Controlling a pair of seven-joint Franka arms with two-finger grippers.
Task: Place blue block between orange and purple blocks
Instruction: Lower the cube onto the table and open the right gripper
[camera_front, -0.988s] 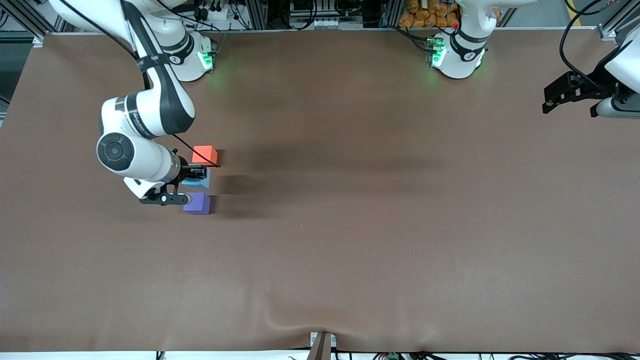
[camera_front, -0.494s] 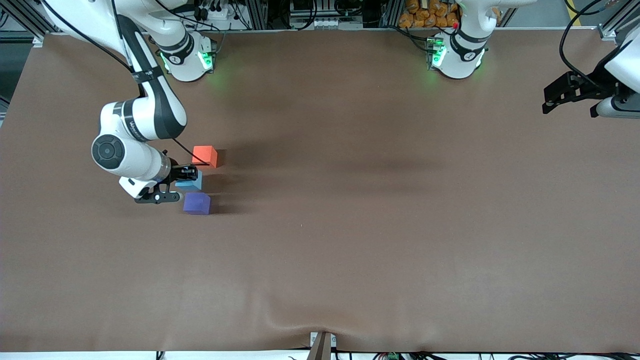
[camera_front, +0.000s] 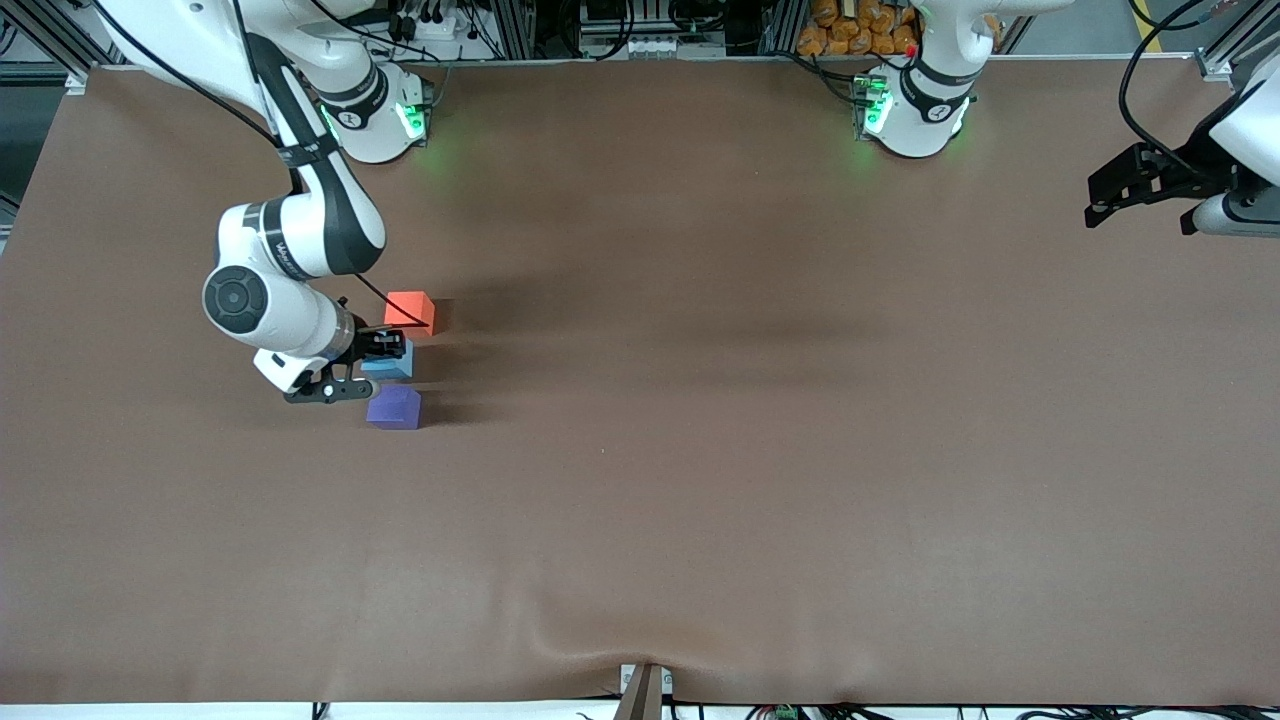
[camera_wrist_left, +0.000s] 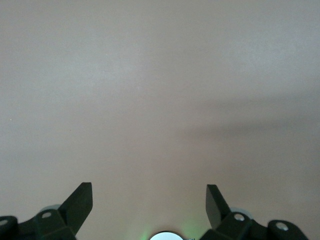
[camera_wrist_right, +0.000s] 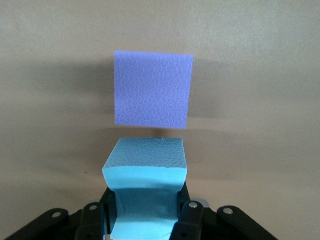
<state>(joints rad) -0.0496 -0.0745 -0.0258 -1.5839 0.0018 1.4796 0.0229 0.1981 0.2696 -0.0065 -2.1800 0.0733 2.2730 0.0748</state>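
Observation:
My right gripper is going to put the blue block down on the brown table cover, snugly (camera_front: 403, 358) (camera_wrist_right: 144, 167) between the orange block and purple block.
My right gripper (camera_front: 390, 350) is shut on the blue block (camera_front: 392, 363), squeezing it so its sides dent inward in the right wrist view (camera_wrist_right: 146, 170). The block is held low between the orange block (camera_front: 410, 311) and the purple block (camera_front: 394, 408). The orange block lies farther from the front camera, the purple one nearer. The purple block (camera_wrist_right: 152, 90) also shows in the right wrist view, apart from the blue block by a small gap. My left gripper (camera_front: 1135, 185) is open and empty at the left arm's end of the table, where that arm waits (camera_wrist_left: 149, 197).
The brown table cover (camera_front: 700, 450) spreads around the three blocks, with a ripple at the front edge near a small bracket (camera_front: 643, 690). Cables and equipment stand along the edge by the arm bases.
My right gripper with the blue block came down and drew back a little toward the right arm's end. The orange and purple blocks have not moved. The left arm is still.

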